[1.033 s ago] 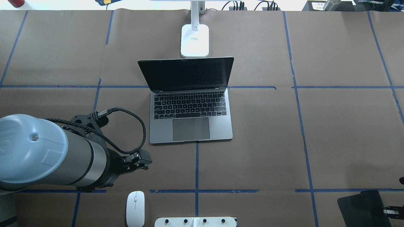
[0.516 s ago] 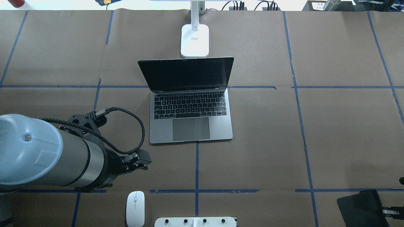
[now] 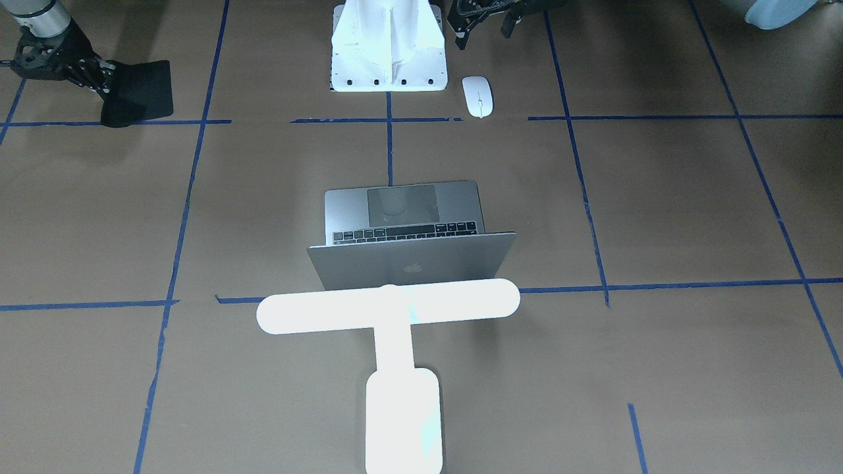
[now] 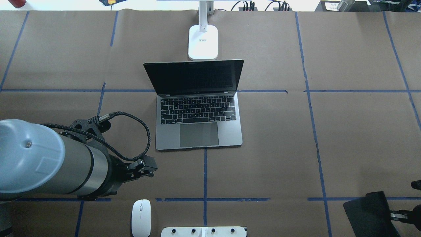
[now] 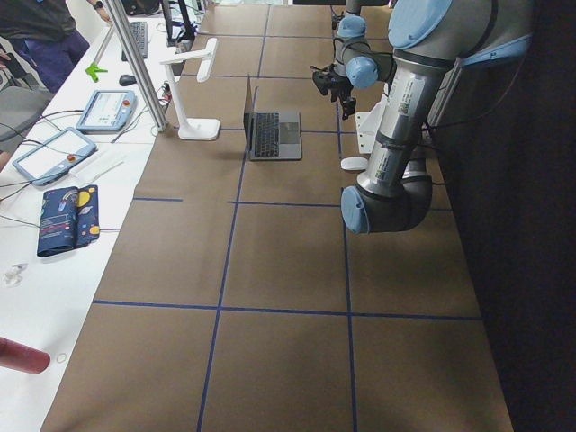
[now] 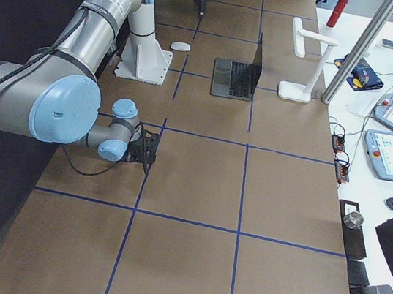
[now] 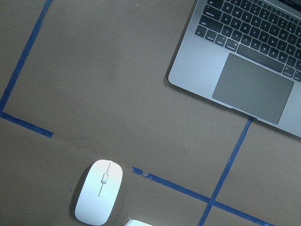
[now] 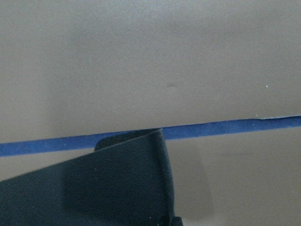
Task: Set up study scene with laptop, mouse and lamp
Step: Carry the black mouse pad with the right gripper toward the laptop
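Note:
I will set the black pad on the brown paper (image 3: pixel 280 243) beside the laptop's keyboard with my right gripper.
The open silver-grey laptop (image 4: pixel 199 118) stands at the table's middle, screen dark. The glowing white lamp (image 3: pixel 388 306) stands just behind its lid; its base (image 4: pixel 203 42) shows in the overhead view. The white mouse (image 4: pixel 141 217) lies near the front edge, left of the pedestal, and also shows in the left wrist view (image 7: pixel 99 190). My left gripper (image 3: pixel 484 33) hangs open and empty above the table, just beyond the mouse. My right gripper (image 3: pixel 99 76) is shut on a black pad (image 4: pixel 370 212) at the front right, one edge raised off the table.
A white flared pedestal (image 3: pixel 388 52) with bolt holes stands at the front middle, next to the mouse. Blue tape lines (image 4: pixel 205 174) cross the brown paper. Cables and a post stand past the far edge (image 4: pixel 250 6).
My right gripper has carried the black pad a little leftward and away from the front edge. The left arm has shifted only slightly. Laptop, mouse and lamp have not moved.

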Controlling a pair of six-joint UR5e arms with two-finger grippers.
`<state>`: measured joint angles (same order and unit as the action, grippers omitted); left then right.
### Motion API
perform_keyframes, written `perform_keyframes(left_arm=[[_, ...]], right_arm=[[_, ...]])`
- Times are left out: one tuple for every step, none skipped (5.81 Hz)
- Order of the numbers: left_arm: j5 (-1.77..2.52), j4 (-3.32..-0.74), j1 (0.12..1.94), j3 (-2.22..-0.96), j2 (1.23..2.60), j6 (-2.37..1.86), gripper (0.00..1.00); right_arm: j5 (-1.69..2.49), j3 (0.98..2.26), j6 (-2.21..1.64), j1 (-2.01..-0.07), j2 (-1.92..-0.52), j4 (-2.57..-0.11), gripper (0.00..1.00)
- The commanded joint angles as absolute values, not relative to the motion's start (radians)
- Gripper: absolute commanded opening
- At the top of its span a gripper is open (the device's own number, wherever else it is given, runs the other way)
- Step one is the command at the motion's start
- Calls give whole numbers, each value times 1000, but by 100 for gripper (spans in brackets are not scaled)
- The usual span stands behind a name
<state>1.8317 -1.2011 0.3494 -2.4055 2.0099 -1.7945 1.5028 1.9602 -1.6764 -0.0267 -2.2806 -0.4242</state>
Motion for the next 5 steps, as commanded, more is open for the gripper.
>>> perform_keyframes(left_arm=[[1830, -1200, 348, -2404, 2008, -1796, 100], [1830, -1200, 348, -2404, 2008, -1796, 100], [1830, -1200, 348, -2404, 2006, -1799, 100], [1830, -1200, 348, -2404, 2006, -1799, 100], [1830, -1200, 348, -2399, 2006, -1799, 100]], right_arm=[[1451, 1965, -1668, -105, -2197, -376, 0], [1459, 1965, -1663, -151, -2139, -376, 0], [1494, 1965, -1661, -216, -2069, -376, 0], [1564, 1962, -1661, -286, -2019, -376, 0], [1633, 1959, -1645, -357, -1961, -386, 0]])
